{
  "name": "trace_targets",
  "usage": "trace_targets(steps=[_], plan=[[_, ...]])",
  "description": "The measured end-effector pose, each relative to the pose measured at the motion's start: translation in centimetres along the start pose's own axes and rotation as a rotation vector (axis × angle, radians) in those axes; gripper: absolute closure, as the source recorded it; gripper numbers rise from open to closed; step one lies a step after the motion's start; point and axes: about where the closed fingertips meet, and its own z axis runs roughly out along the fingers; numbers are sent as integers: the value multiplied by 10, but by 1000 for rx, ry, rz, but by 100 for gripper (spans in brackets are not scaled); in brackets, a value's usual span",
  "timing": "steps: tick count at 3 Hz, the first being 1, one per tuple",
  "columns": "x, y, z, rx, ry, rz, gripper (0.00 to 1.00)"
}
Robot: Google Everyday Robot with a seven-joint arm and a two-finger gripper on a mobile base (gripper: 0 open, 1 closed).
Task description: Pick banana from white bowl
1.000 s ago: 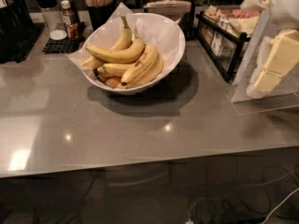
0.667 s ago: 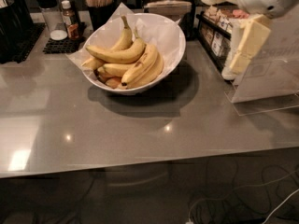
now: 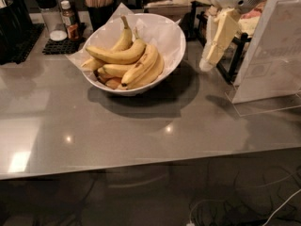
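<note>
Next, my gripper needs to go to the middle of the long thick banana [image 3: 145,65] with the brown bruise in the white bowl and close there.
The white bowl [image 3: 171,41], lined with crinkled white paper, stands on the grey counter at the upper middle and holds several yellow bananas. The banana [image 3: 145,62] is the long thick one on the right side of the pile, with a small brown bruise and a dark tip pointing to the lower left. A slimmer banana with a long stem [image 3: 123,37] lies behind it, and a curved one [image 3: 115,56] lies across the pile. My gripper [image 3: 209,60] hangs down from the white arm at the upper right, to the right of the bowl's rim and above the counter, holding nothing.
A clear sign holder [image 3: 273,55] stands at the right and a black wire rack [image 3: 230,55] behind the gripper. A shaker [image 3: 48,14], a sauce bottle [image 3: 70,21] and a cup of sticks [image 3: 99,1] stand at the back left. The counter's front edge [image 3: 141,166] runs across below.
My gripper has moved left from the right edge of the view toward the bowl. The bananas and bowl have not moved on the counter.
</note>
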Motion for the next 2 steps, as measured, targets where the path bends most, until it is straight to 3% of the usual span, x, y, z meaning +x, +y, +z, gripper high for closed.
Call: trace_targets(steps=[1, 2], plan=[[0, -9, 21, -16, -51, -25, 0], [-6, -27, 63, -99, -125, -86, 0]])
